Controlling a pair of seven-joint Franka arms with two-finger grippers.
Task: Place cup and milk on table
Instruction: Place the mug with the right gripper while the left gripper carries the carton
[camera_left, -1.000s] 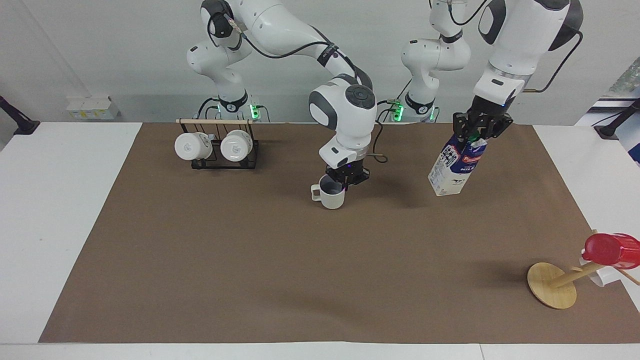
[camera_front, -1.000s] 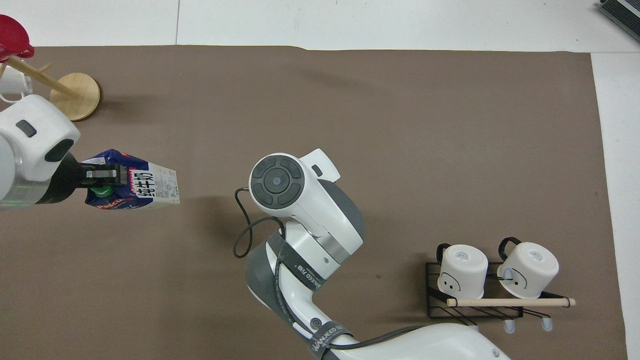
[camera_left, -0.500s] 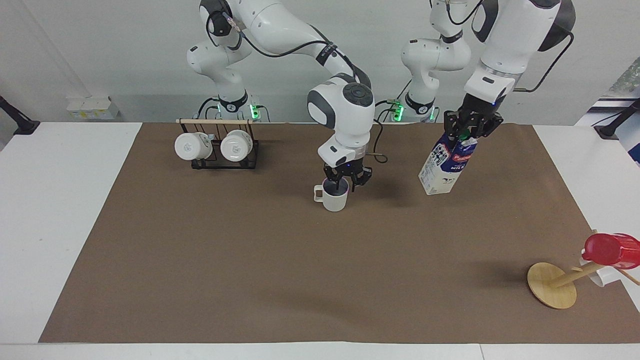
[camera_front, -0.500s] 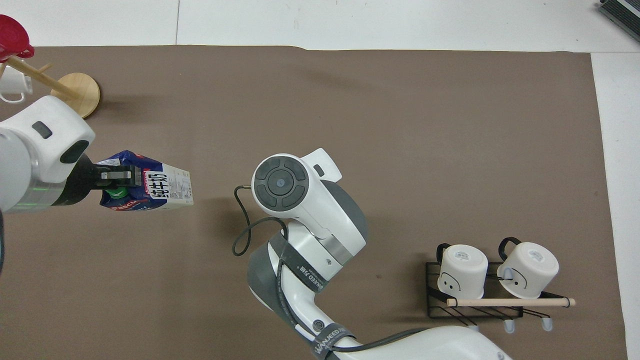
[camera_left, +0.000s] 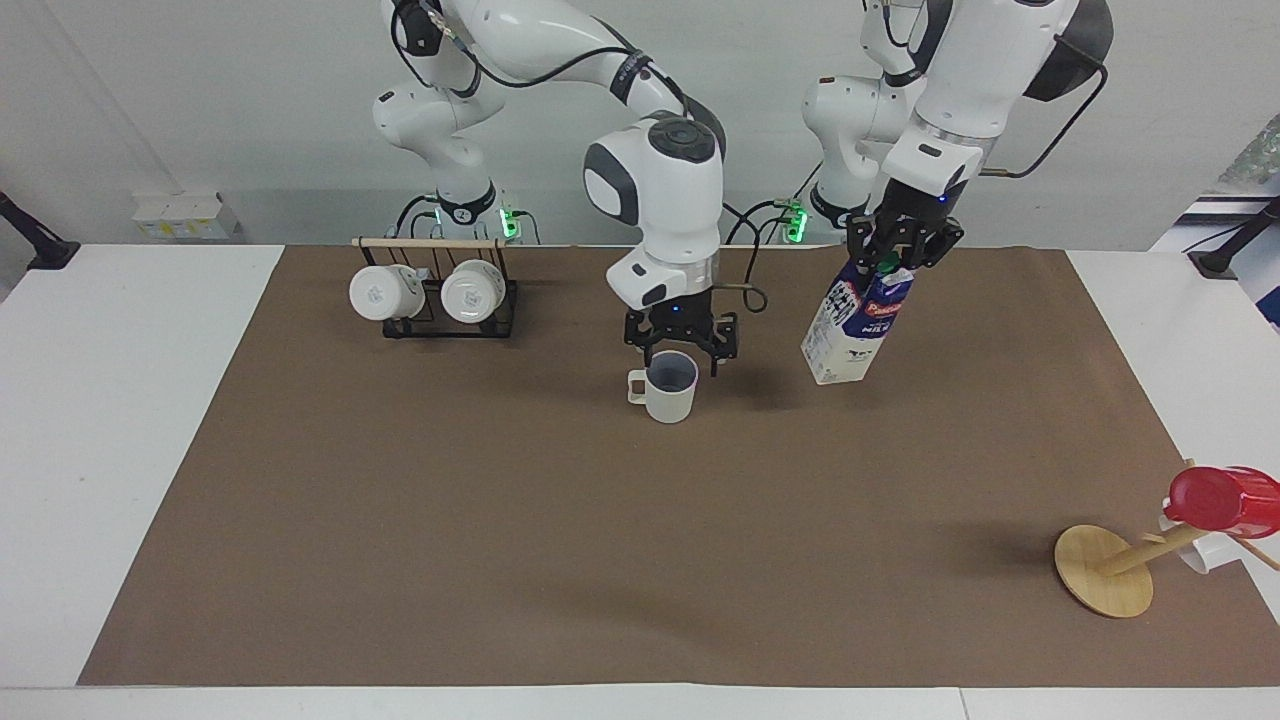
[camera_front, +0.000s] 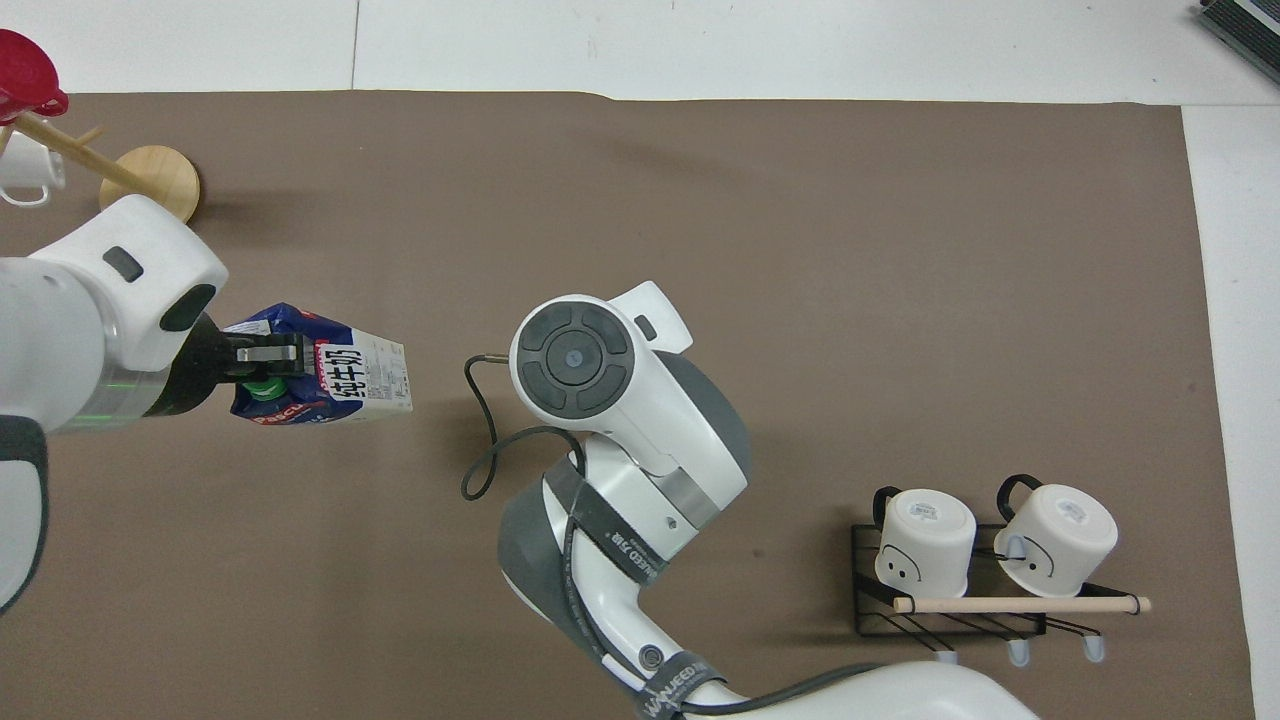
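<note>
The robot's left gripper will release the milk on the brown paper (camera_front: 510, 420), next to the off-white cup.
The off-white cup (camera_left: 668, 392) stands upright on the brown paper of the table (camera_left: 400, 500), handle toward the right arm's end. My right gripper (camera_left: 681, 360) hangs open just above its rim, not touching it. In the overhead view the right arm's wrist (camera_front: 575, 355) hides the cup and this gripper. My left gripper (camera_left: 893, 255) is shut on the gable top of the milk (camera_left: 848, 330) and holds the carton tilted in the air, beside the cup toward the left arm's end. The overhead view shows the left gripper (camera_front: 265, 360), the milk (camera_front: 340, 375) and the table (camera_front: 900, 250).
A black rack with two white mugs (camera_left: 435, 295) stands near the robots toward the right arm's end; it also shows in the overhead view (camera_front: 985, 560). A wooden mug tree (camera_left: 1105, 570) with a red cup (camera_left: 1220, 498) stands farthest from the robots at the left arm's end.
My right gripper has opened, let go of the cup and risen above it. My left gripper has carried the milk toward the cup.
</note>
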